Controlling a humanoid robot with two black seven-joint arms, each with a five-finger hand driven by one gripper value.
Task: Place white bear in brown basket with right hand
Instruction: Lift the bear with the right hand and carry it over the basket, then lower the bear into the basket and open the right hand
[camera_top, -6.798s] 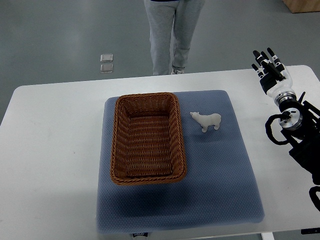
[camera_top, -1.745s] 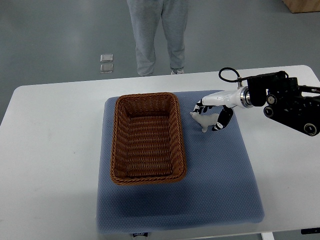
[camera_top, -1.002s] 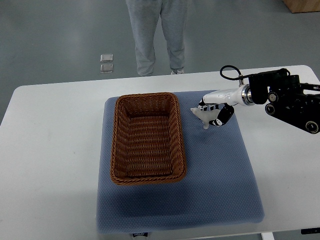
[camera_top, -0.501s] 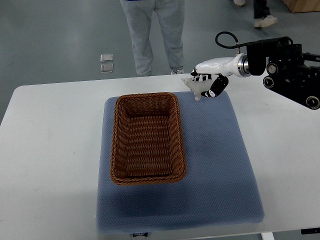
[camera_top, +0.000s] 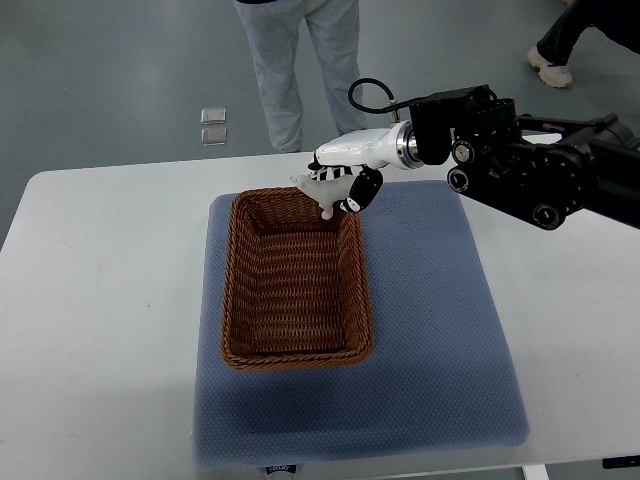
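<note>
I will use my right gripper to set the white bear free on the bottom of the brown basket (camera_top: 302, 240), toward the far end of the basket.
The white bear (camera_top: 321, 190) hangs in the air over the far right corner of the brown basket (camera_top: 294, 275), lifted clear of the mat. My right hand (camera_top: 341, 180) is shut on the bear, its arm reaching in from the right edge. The woven basket lies lengthwise on the left half of the blue mat (camera_top: 430, 310), with nothing inside it. My left arm does not show.
A white table (camera_top: 100, 300) carries the mat. A person in grey trousers (camera_top: 295, 60) stands just beyond the table's far edge, behind the basket. Another person's leg and shoe (camera_top: 555, 55) show at the top right.
My right hand has carried the bear left, from the mat to the right of the basket to above the basket's far right corner. The person behind has shifted a little.
</note>
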